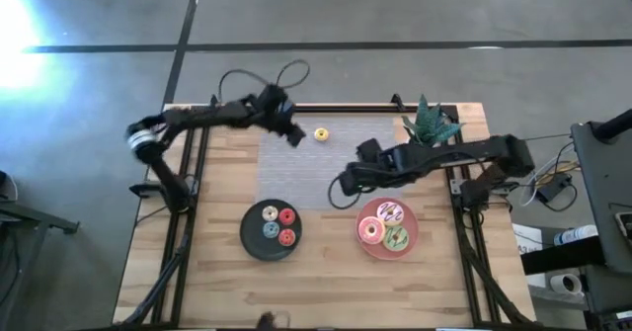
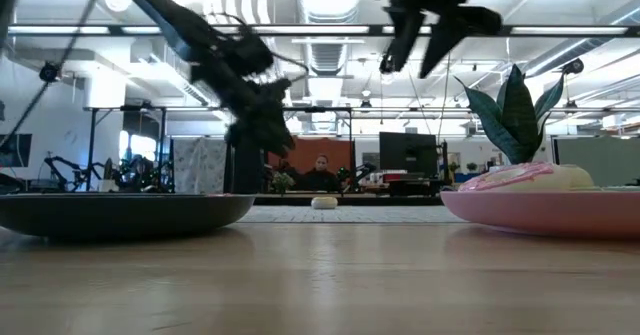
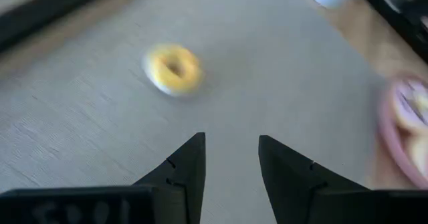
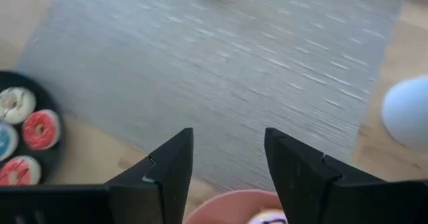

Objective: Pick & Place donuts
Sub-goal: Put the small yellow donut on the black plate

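The yellow donut should be reached next by my left gripper, which should close on the donut's closest side (image 1: 318, 134) (image 3: 159, 75), with one finger in the donut's hole.
A tiny yellow donut (image 1: 321, 133) lies flat on the grey mat (image 1: 311, 173) near the table's far edge, and shows in the left wrist view (image 3: 173, 69) and low view (image 2: 324, 203). My left gripper (image 1: 293, 133) (image 3: 231, 157) hovers open just left of it, touching nothing. My right gripper (image 1: 346, 185) (image 4: 227, 157) is open above the mat, between the two plates. Several tiny donuts (image 1: 279, 224) (image 4: 30, 140) lie on the dark plate (image 1: 252, 242). The sprinkled (image 1: 391, 212), pink-orange (image 1: 371, 231) and green (image 1: 396, 238) donuts lie on the pink plate (image 1: 410, 247).
A potted plant (image 1: 431, 124) (image 2: 510, 105) in a white pot (image 4: 408, 110) stands at the table's far right corner. The dark plate (image 2: 120, 213) and pink plate (image 2: 550, 207) sit near the mat's front edge. Bare mat lies between both grippers. A person sits in the room behind.
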